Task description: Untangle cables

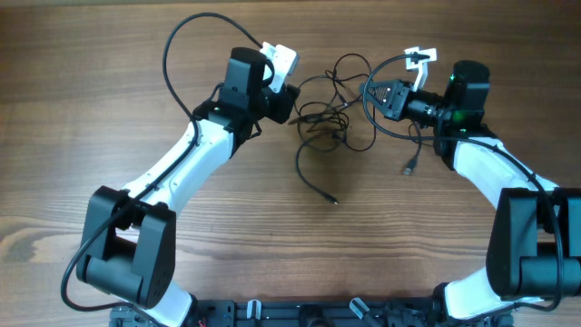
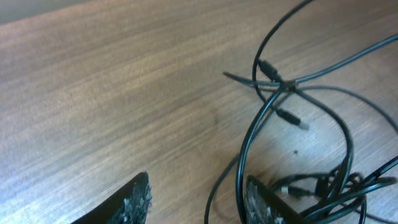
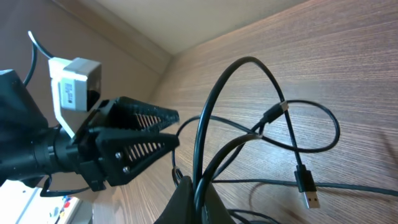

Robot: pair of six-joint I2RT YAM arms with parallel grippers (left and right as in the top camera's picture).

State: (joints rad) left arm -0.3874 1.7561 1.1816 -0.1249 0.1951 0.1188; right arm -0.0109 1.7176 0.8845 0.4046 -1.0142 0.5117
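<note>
Next, I release the wire from my right gripper on the bare wood [image 1: 398,157] by the dangling USB plug, clear of the knot.
The cables [image 1: 320,123] are thin black wires tangled in a loose knot at the table's middle back. One end with a small plug [image 1: 334,201] trails toward the front, and a USB plug [image 1: 408,169] hangs off to the right. My left gripper [image 1: 289,102] is open at the tangle's left edge. In the left wrist view its jaws [image 2: 199,202] straddle one strand, with the knot [image 2: 283,84] beyond. My right gripper [image 1: 370,94] is shut on cable strands [image 3: 249,134] and holds a loop lifted off the table. Its jaws [image 3: 198,196] pinch two strands, and the USB plug [image 3: 308,186] dangles nearby.
The wooden table [image 1: 136,82] lies under everything. Thick black robot cables [image 1: 390,64] arc over the left arm [image 1: 182,45] and near the right wrist. The left gripper [image 3: 137,140] faces the right wrist camera at close range.
</note>
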